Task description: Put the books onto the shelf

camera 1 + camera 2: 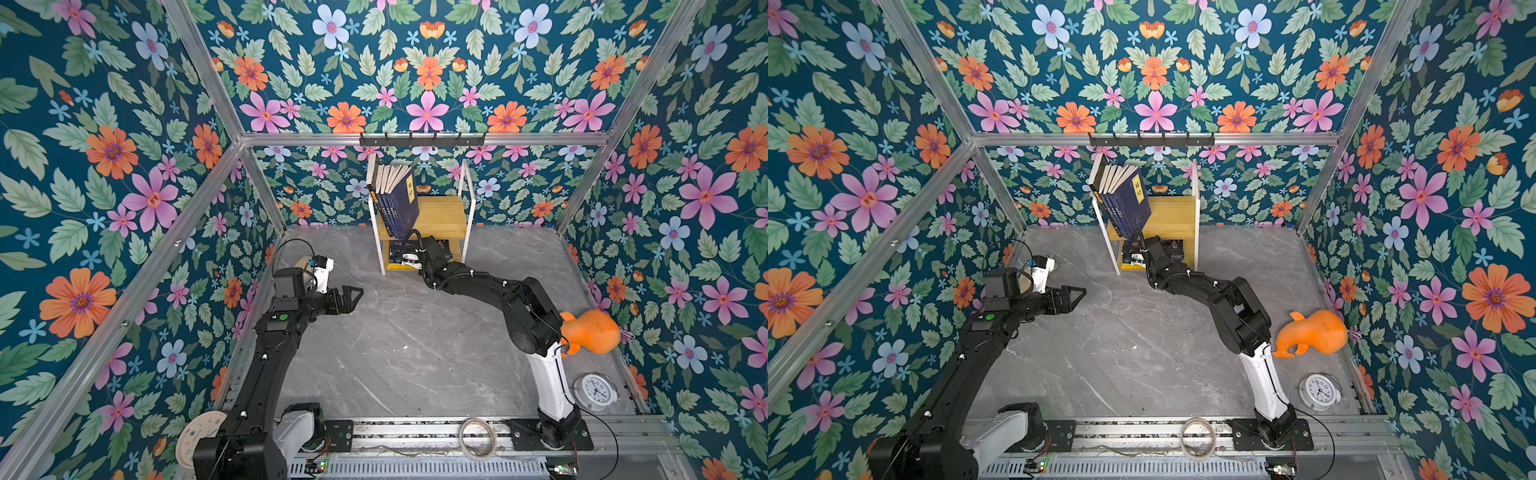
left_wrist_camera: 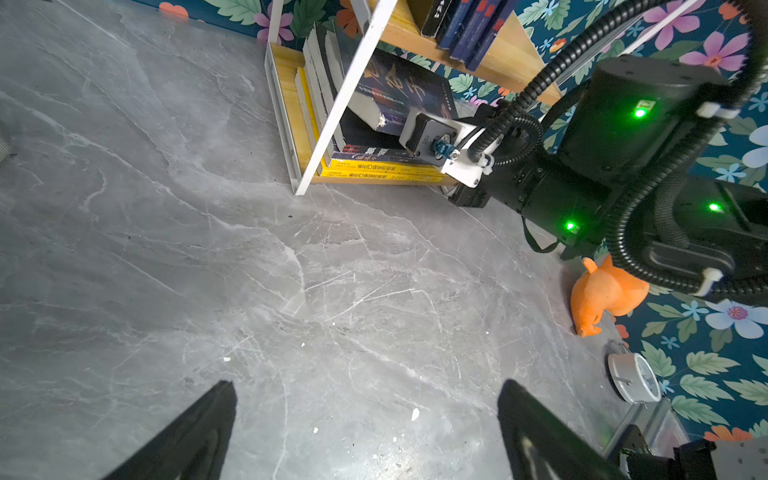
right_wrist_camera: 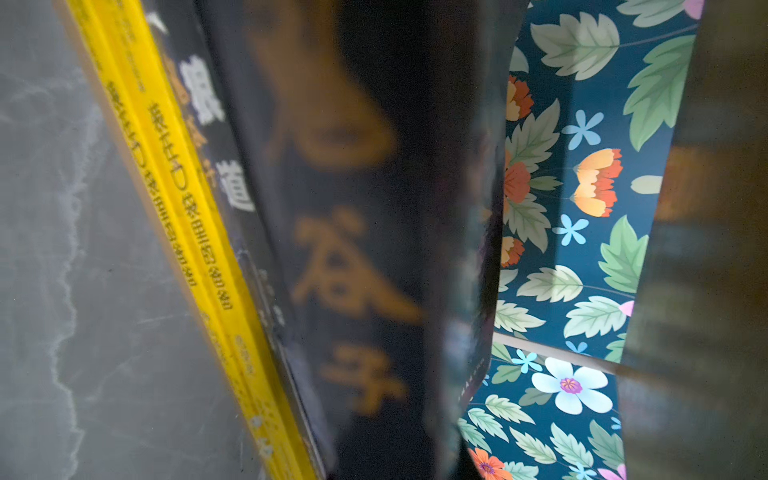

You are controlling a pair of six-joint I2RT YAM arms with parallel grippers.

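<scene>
I need to open my right gripper, back off and take its front edge (image 2: 379,118) before settling the dark book with gold characters, because that book tilts crooked over the stacked books.
The shelf (image 1: 442,216) (image 1: 1173,216) stands against the back wall. Several navy books (image 1: 401,199) (image 1: 1129,199) lean left on its upper board. Yellow books (image 2: 382,170) (image 3: 166,166) lie flat on its lower board, with dark ones on top. My right arm's wrist (image 1: 432,253) reaches into the lower tier and its fingers are hidden there. A dark book with gold characters (image 2: 399,83) (image 3: 353,249) is tilted up in its grip and fills the right wrist view. My left gripper (image 1: 358,300) (image 1: 1081,297) (image 2: 365,386) hangs open and empty over the grey floor, left of the shelf.
An orange plush toy (image 1: 590,332) and a white alarm clock (image 1: 595,390) lie by the right wall. A tape roll (image 1: 478,438) sits on the front rail, and a round dial (image 1: 199,436) lies at the front left. A black hook rail (image 1: 422,139) hangs above the shelf.
</scene>
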